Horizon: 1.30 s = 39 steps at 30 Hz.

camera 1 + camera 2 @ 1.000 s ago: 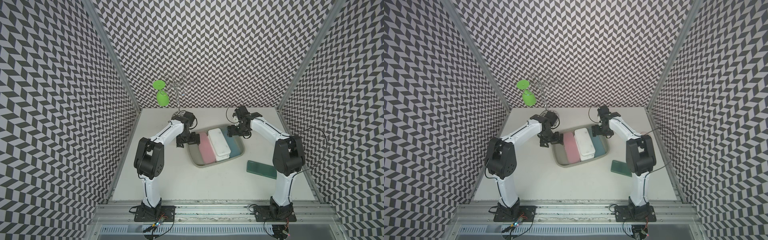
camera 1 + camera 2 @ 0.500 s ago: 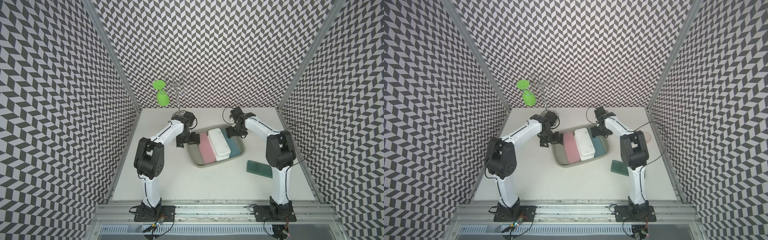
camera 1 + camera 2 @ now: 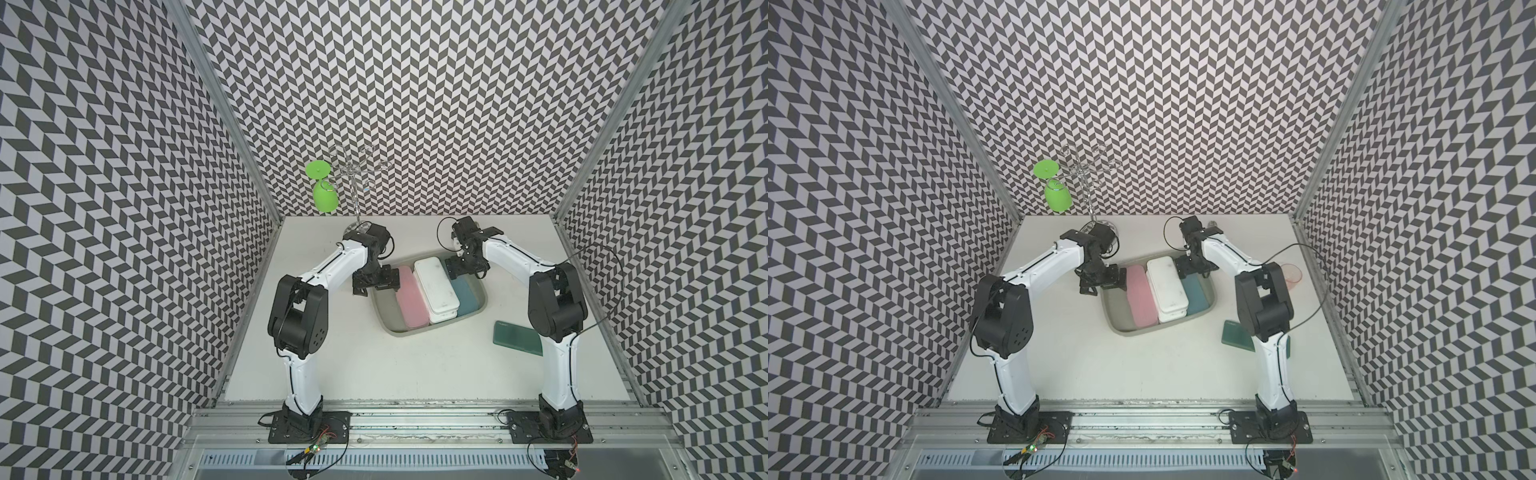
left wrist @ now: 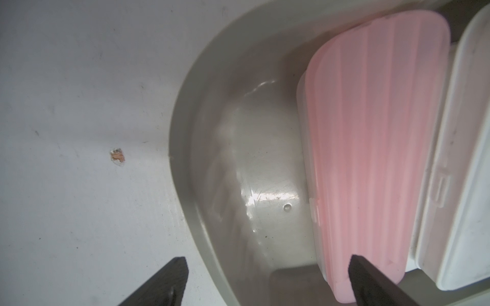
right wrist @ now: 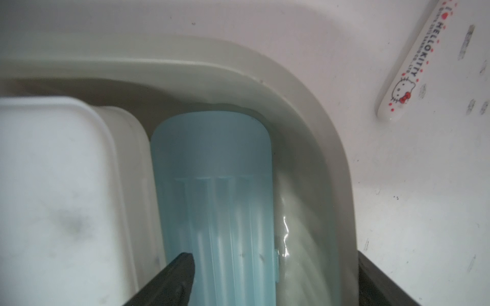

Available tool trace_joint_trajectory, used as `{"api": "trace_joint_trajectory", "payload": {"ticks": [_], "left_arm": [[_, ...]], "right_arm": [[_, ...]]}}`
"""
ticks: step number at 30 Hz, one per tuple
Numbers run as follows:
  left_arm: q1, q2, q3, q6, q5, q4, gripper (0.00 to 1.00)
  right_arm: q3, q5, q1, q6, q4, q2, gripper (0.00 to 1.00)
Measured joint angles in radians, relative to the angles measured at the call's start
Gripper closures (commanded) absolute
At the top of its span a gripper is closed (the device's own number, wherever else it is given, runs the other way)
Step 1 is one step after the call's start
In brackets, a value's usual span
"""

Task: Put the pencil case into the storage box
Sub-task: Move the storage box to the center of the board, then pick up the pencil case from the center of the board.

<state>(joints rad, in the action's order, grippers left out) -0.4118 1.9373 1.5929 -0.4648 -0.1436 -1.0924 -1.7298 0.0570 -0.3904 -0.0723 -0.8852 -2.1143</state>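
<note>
The robot's right gripper will close on the middle of the dark green case (image 3: 531, 339) lying on the table next to the grey storage box.
The grey storage box (image 3: 415, 332) sits mid-table in both top views and holds a pink pencil case (image 3: 411, 299), stacked white cases (image 3: 436, 291) and a blue one (image 3: 463, 293). A dark green case (image 3: 517, 337) lies flat on the table to the box's right, beside the right arm. My left gripper (image 3: 376, 282) is open and straddles the box's left rim (image 4: 180, 119), with one finger over the pink case (image 4: 371, 159). My right gripper (image 3: 463, 270) hangs open over the far end of the blue case (image 5: 217, 185), holding nothing.
A wire rack (image 3: 357, 178) with a green goblet (image 3: 325, 195) stands at the back left. A white Hello Kitty piece (image 5: 413, 69) lies on the table behind the box. A pink dish (image 3: 1292, 274) sits near the right wall.
The right arm's elbow has swung left toward the centre, and its gripper has shifted slightly left over the box. The left arm has stayed put.
</note>
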Motion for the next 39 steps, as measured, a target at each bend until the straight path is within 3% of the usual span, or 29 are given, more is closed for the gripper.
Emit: {"api": "trace_joint_trajectory", "payload": {"ticks": [11, 19, 25, 31, 39], "left_arm": [[0.000, 0.000, -0.003, 0.000, 0.009, 0.000, 0.00], [0.000, -0.001, 0.019, 0.000, 0.018, 0.000, 0.00], [0.000, -0.001, 0.029, 0.003, 0.020, 0.000, 0.00], [0.000, -0.001, 0.029, 0.027, 0.026, 0.007, 0.00], [0.000, -0.001, 0.029, 0.084, 0.026, 0.032, 0.00]], "right_arm": [[0.006, 0.020, 0.002, -0.018, -0.005, 0.028, 0.02], [0.178, -0.017, 0.187, -0.017, -0.039, 0.275, 0.00], [0.336, -0.067, 0.202, -0.046, -0.095, 0.394, 0.00], [0.479, -0.164, 0.203, -0.266, -0.126, 0.471, 0.00], [0.519, -0.224, 0.211, -0.780, -0.095, 0.555, 0.00]]}}
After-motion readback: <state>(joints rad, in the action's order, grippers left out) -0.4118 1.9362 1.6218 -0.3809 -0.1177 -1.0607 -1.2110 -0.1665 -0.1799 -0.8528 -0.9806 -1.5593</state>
